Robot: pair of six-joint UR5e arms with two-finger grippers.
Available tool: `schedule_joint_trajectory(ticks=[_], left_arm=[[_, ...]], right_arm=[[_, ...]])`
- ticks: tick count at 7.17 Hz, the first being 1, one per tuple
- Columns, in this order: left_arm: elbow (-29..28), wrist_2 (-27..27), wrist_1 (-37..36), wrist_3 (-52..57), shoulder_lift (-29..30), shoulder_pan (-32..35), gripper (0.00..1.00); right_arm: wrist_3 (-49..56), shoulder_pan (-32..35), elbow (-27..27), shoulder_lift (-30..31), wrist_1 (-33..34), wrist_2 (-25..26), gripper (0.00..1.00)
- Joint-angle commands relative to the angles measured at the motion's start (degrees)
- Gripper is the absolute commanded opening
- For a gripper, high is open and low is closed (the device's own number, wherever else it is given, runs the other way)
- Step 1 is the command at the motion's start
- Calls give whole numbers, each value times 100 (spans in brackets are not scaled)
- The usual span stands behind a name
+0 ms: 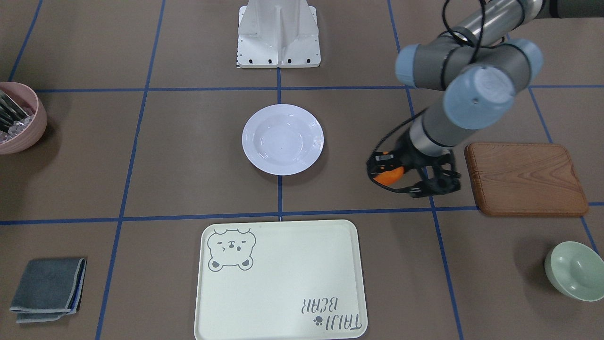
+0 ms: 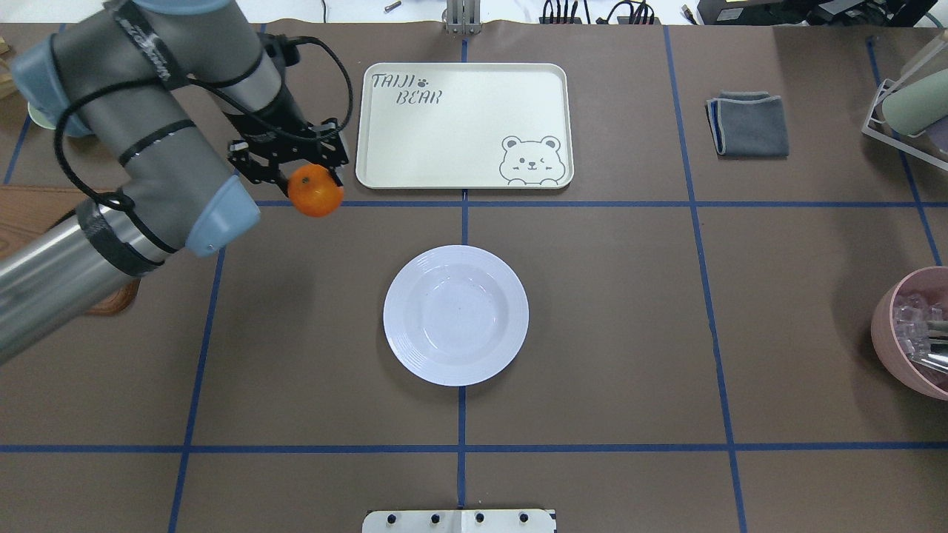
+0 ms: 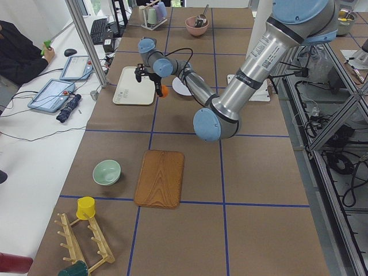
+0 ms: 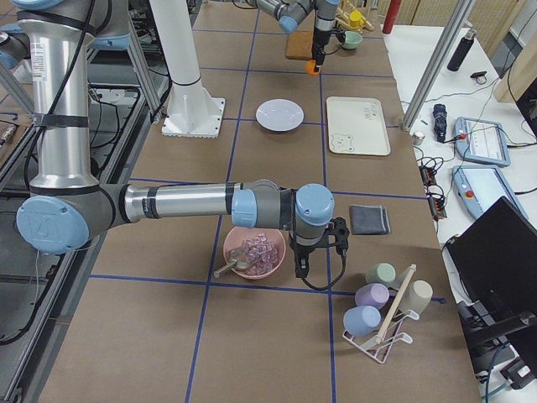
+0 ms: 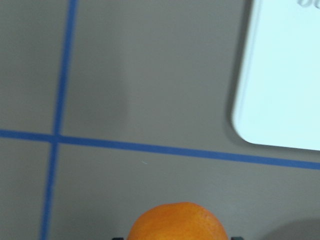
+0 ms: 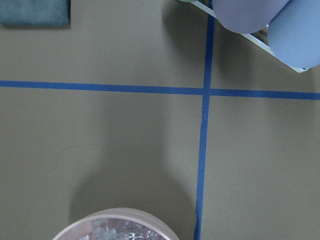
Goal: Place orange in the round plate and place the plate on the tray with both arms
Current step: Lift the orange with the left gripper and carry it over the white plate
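Next, my left gripper lets go of the orange in the white round plate's hollow (image 1: pixel 295 142), a little off centre toward the wooden board.
My left gripper (image 2: pixel 309 180) is shut on the orange (image 2: pixel 315 190), holding it in the air over the tape line just left of the tray's near left corner. The wrist view shows the top of the orange (image 5: pixel 179 222) at the bottom edge and a corner of the tray (image 5: pixel 280 75) ahead. Empty, the white round plate (image 2: pixel 404 314) sits at the table's centre, to the right of the held orange. Beyond it lies the cream bear tray (image 2: pixel 463 126), also empty. My right gripper (image 4: pixel 315 252) hangs beside the pink bowl, wide open.
A wooden board (image 1: pixel 526 178) and a pale green bowl (image 1: pixel 575 270) lie on my left side. On my right are a pink bowl (image 2: pixel 889 326) with contents, a folded grey cloth (image 2: pixel 748 122) and a cup rack (image 4: pixel 386 306).
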State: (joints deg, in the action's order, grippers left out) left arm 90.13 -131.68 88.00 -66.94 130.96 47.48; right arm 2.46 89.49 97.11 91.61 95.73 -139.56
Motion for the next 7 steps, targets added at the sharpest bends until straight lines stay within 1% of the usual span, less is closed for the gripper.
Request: schedule_joint_trajectory(ticks=[1, 2, 3, 4, 5, 6, 7], left_arm=[[13, 306, 42, -923, 290, -745, 0], [-4, 562, 120, -960, 334, -1105, 0], [-91, 582, 295, -1161, 412, -1309, 0], [-275, 582, 488, -1250, 518, -1442, 0], [-634, 599, 777, -1260, 632, -1513, 0], [-950, 878, 1033, -1268, 737, -1557, 0], [-1006, 1107, 1087, -1251, 721, -1670, 0]], right_arm=[[-8, 7, 9, -3, -1, 209, 100], [-17, 7, 27, -12, 7, 210, 100], [-17, 7, 36, -12, 7, 175, 100], [-17, 7, 36, -12, 7, 148, 100], [-17, 7, 36, -12, 7, 157, 100], [-17, 7, 27, -12, 7, 157, 100], [-17, 7, 36, -12, 7, 139, 100]])
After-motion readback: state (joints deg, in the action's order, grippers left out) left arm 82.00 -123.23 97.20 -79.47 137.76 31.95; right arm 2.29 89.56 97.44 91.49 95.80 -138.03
